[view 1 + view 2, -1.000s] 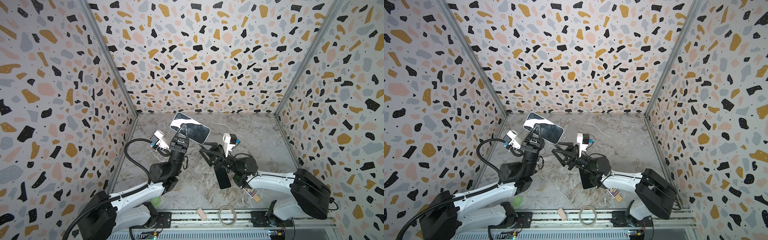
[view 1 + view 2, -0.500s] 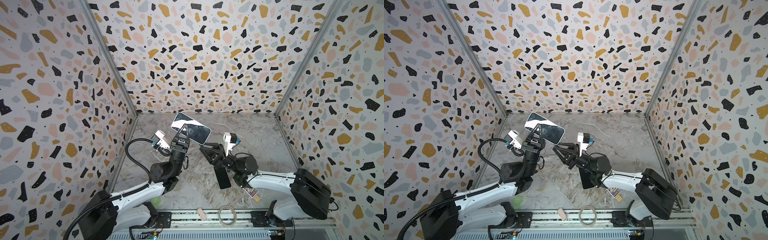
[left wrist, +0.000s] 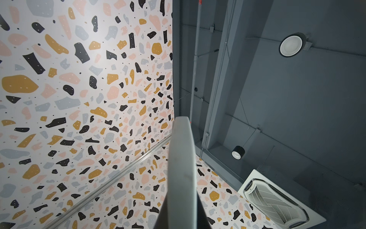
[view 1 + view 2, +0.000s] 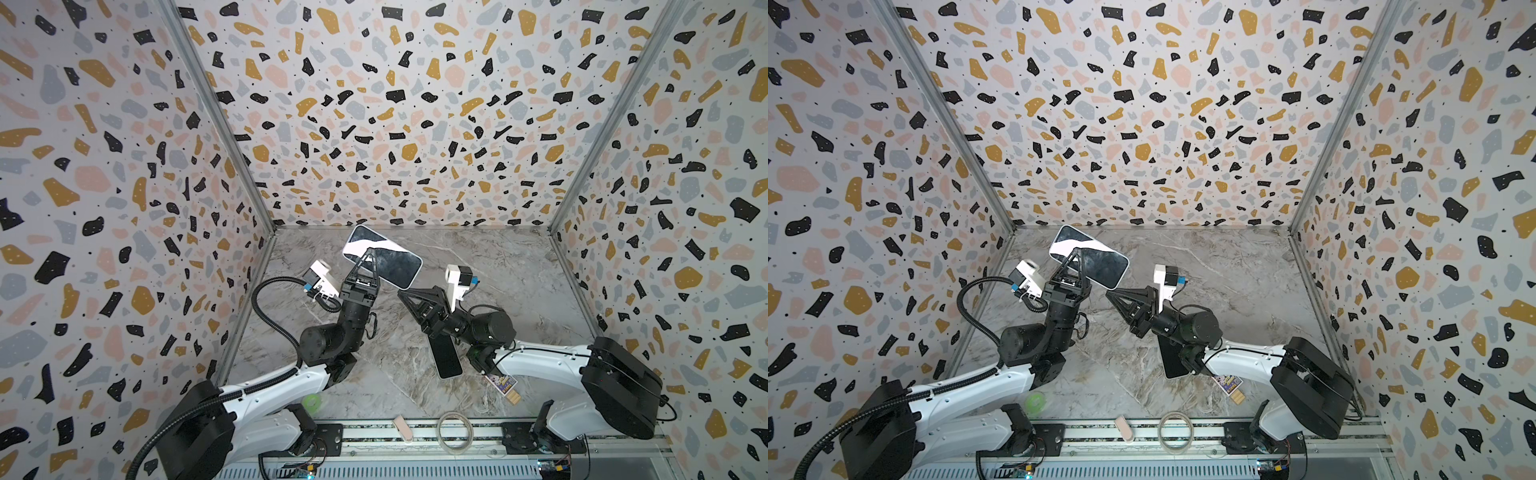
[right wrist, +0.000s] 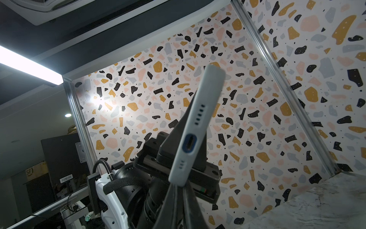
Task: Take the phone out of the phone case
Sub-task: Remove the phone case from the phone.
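Note:
My right gripper is only touching the case's lower corner with its shut fingers, so it should open and pinch that corner's side (image 5: 180, 169) deeper before it peels the case back.
The phone (image 4: 395, 266), glossy screen up, sits in a pale grey phone case (image 5: 198, 119) and is held slanted in the air over the back left of the table in both top views. My left gripper (image 4: 370, 251) is shut on the cased phone's front and back faces from below; the left wrist view shows the case's edge (image 3: 181, 158) standing between its dark fingers (image 3: 201, 214). My right gripper (image 4: 400, 293) is shut, its tips meeting at the case's lower corner beside the charging port (image 5: 189, 143). Whether they pinch the case's lip is not visible.
A dark phone-like slab (image 4: 446, 357) lies flat on the marble table (image 4: 519, 282) under the right wrist. Along the front edge lie a green roll (image 4: 311, 401), a pink block (image 4: 403, 428), a tape ring (image 4: 455, 428) and a printed card (image 4: 503, 384). Patterned walls close three sides.
My right gripper has closed from partly open and crept up and left to the case's lower corner. The left gripper and the cased phone have stayed put.

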`<state>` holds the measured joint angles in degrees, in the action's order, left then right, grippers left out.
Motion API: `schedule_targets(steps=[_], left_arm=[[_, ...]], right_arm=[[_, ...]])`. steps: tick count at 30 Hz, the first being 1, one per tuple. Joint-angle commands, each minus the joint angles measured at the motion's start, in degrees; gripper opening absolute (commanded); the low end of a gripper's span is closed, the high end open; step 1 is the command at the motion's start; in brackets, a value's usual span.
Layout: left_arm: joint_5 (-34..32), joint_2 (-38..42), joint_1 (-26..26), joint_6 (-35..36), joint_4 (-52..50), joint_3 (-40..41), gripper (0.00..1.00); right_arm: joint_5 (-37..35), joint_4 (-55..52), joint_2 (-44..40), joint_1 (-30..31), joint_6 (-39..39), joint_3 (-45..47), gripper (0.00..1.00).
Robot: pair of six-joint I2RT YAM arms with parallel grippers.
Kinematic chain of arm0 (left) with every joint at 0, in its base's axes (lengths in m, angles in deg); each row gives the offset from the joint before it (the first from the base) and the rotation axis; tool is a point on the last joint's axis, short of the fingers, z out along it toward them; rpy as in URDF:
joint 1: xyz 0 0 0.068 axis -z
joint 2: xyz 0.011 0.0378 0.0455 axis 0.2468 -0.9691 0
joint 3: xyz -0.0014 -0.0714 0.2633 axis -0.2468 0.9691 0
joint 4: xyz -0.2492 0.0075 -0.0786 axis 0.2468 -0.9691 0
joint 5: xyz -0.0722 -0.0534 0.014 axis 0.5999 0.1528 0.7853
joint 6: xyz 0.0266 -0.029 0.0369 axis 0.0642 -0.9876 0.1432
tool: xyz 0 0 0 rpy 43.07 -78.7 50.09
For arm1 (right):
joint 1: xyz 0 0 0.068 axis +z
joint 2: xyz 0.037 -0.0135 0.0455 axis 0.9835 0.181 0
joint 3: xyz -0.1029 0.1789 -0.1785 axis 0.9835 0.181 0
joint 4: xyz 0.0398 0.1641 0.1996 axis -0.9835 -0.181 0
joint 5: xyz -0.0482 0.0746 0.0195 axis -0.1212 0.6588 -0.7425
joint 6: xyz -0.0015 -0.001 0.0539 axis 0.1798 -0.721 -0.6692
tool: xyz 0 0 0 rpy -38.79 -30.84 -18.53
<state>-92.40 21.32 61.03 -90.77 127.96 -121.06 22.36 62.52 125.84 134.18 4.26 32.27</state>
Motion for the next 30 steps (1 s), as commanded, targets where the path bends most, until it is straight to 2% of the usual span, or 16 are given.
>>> schedule_targets(steps=[1,5,6,9,12,19,22,30], left_arm=[[0.99,1.61,0.37,-0.47,-0.17,-2.56,0.00],[1.40,2.28,0.35,-0.69,-3.43,-3.09,0.00],[0.94,2.45,0.37,-0.51,-3.21,-2.56,0.00],[-0.83,2.92,0.23,-0.53,-2.00,-1.20,0.00],[-0.67,3.16,0.24,-0.17,-2.52,-1.60,0.00],[0.27,1.90,0.28,-0.99,-1.09,-1.36,0.00],[0.30,1.98,0.27,-1.17,-1.21,-1.10,0.00],[1.85,1.21,0.28,-1.34,-1.16,-1.53,0.00]], right_arm=[[-0.08,0.58,-2.75,-0.41,1.07,-0.41,0.01],[0.84,0.08,-3.67,-1.12,1.06,0.01,0.02],[1.94,0.40,-3.68,-1.30,0.93,-0.08,0.07],[2.49,0.49,-4.26,-1.30,0.83,0.80,0.36],[2.08,0.98,-5.04,-1.35,0.23,2.35,0.44],[2.55,1.23,-4.25,-1.39,-0.56,1.78,0.45],[2.54,1.16,-4.28,-1.48,-0.40,1.56,0.40],[2.10,0.51,-4.58,-1.72,-0.43,1.34,0.34]])
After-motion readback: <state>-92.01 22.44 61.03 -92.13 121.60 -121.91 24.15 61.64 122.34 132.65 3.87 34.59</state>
